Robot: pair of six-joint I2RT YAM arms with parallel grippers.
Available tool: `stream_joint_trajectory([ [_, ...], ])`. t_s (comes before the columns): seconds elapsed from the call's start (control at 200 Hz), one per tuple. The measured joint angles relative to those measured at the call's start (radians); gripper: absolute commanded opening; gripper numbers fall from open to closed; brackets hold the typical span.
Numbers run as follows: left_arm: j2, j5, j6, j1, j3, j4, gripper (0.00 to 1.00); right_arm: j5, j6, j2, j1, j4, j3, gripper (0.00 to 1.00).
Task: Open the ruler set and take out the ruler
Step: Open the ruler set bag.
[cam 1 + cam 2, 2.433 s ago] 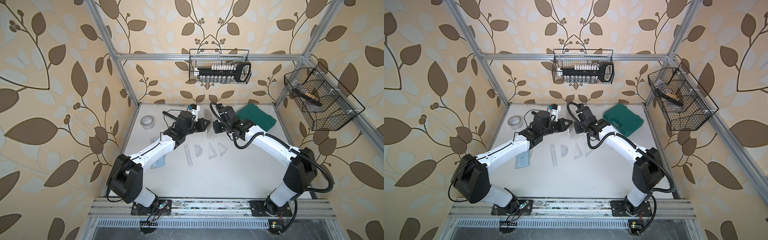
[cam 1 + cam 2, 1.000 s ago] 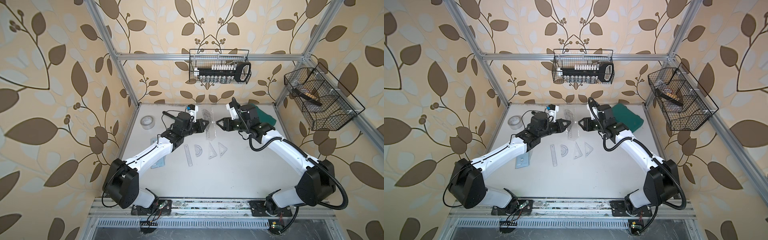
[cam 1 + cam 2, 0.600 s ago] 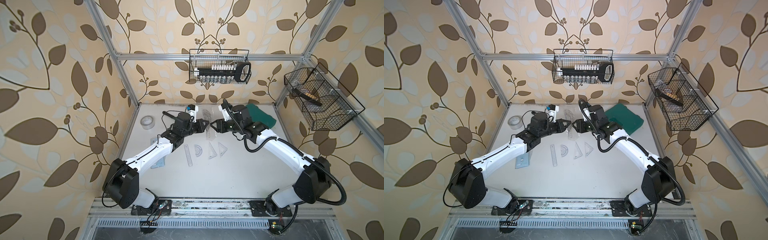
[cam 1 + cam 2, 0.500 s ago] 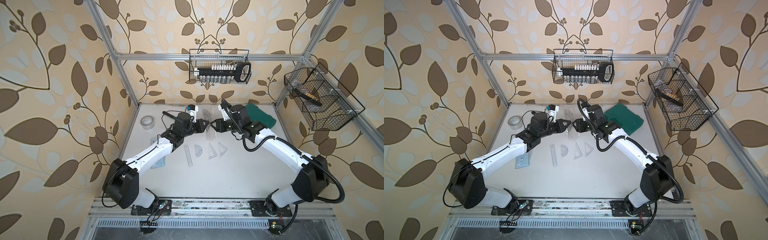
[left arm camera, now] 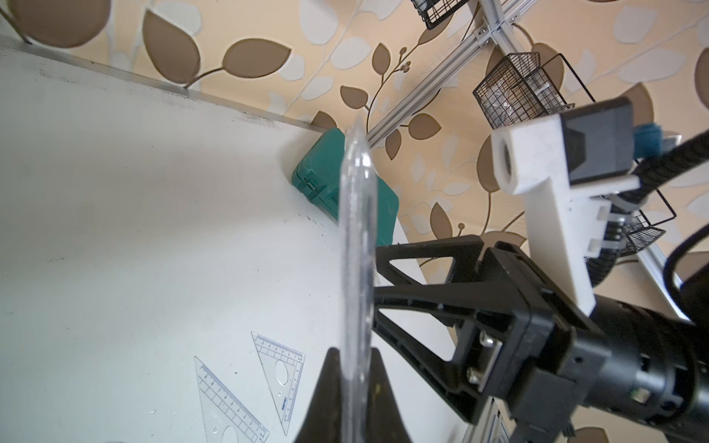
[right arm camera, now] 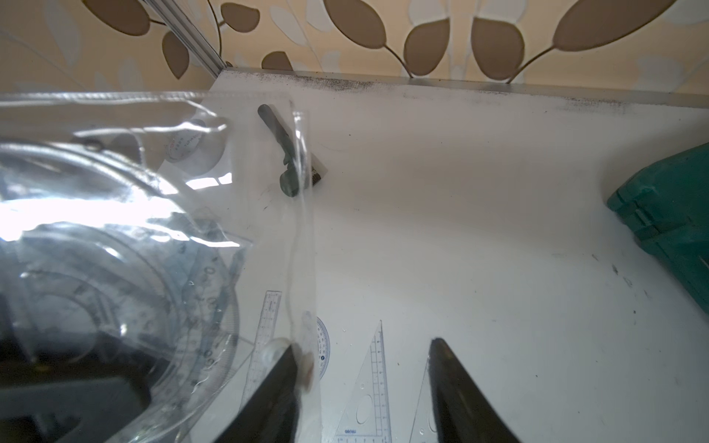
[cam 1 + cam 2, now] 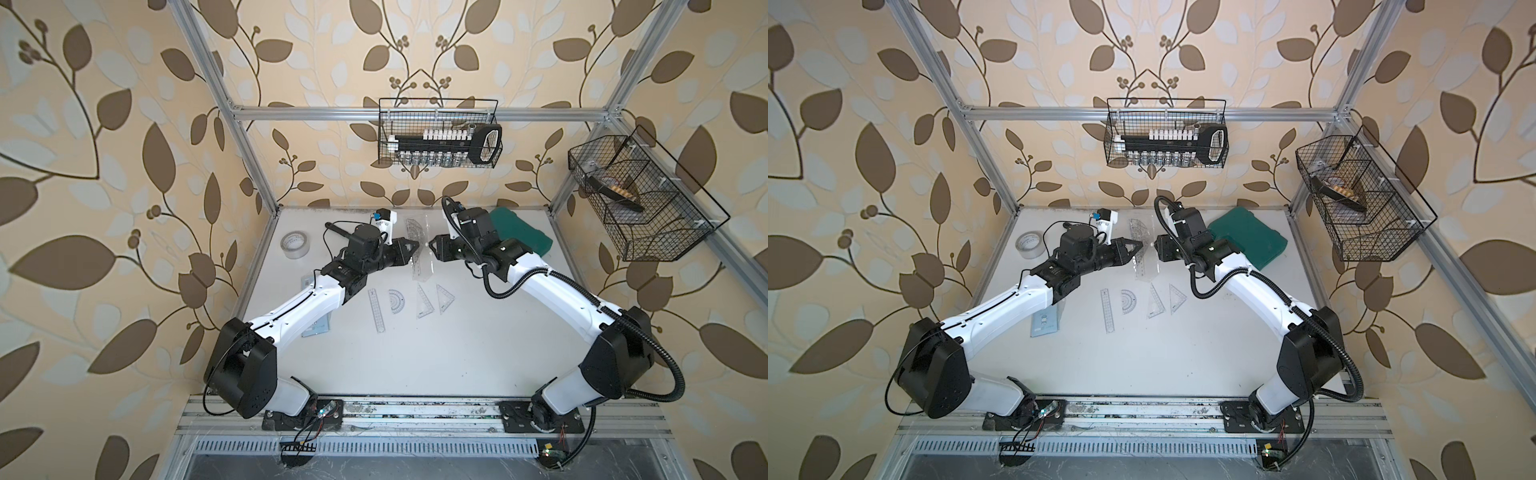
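Observation:
Next, the right gripper takes the edge [image 6: 305, 358] beside the ruler set's button, freeing my left gripper, which holds it far from that button.
The ruler set is a clear plastic pouch [image 7: 417, 262] with a protractor and rulers inside, hanging upright over the back middle of the table. My left gripper [image 7: 415, 245] is shut on its edge. In the left wrist view the pouch [image 5: 356, 249] stands edge-on between the fingers [image 5: 328, 383]. My right gripper [image 7: 433, 245] faces it from the right, open. In the right wrist view the pouch's side strip [image 6: 303, 249] lies against one finger [image 6: 282, 376], and the other finger [image 6: 447, 376] is apart from it. A loose ruler [image 7: 376, 309] lies on the table.
Beside the loose ruler lie a protractor [image 7: 397, 300] and two set squares [image 7: 424, 301] [image 7: 444, 297]. A green case [image 7: 519, 232] sits at the back right and a tape roll [image 7: 295, 245] at the back left. A card [image 7: 318, 328] lies under my left arm. Wire baskets [image 7: 438, 137] [image 7: 640, 199] hang on the frame.
My right arm has swung left, bringing its open gripper up against the pouch's edge, with the jaws wider. My left arm holds the pouch still.

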Motion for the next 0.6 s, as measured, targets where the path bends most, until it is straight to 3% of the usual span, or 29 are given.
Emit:
stream_joint_trajectory([
  [0.2, 0.000, 0.016, 0.000, 0.000, 0.000, 0.007, 0.00, -0.004, -0.011, 0.021, 0.000, 0.003, 0.027, 0.46],
  [0.6, 0.000, 0.018, -0.001, 0.000, 0.000, 0.007, 0.00, -0.042, -0.032, 0.047, 0.000, 0.000, 0.037, 0.13],
])
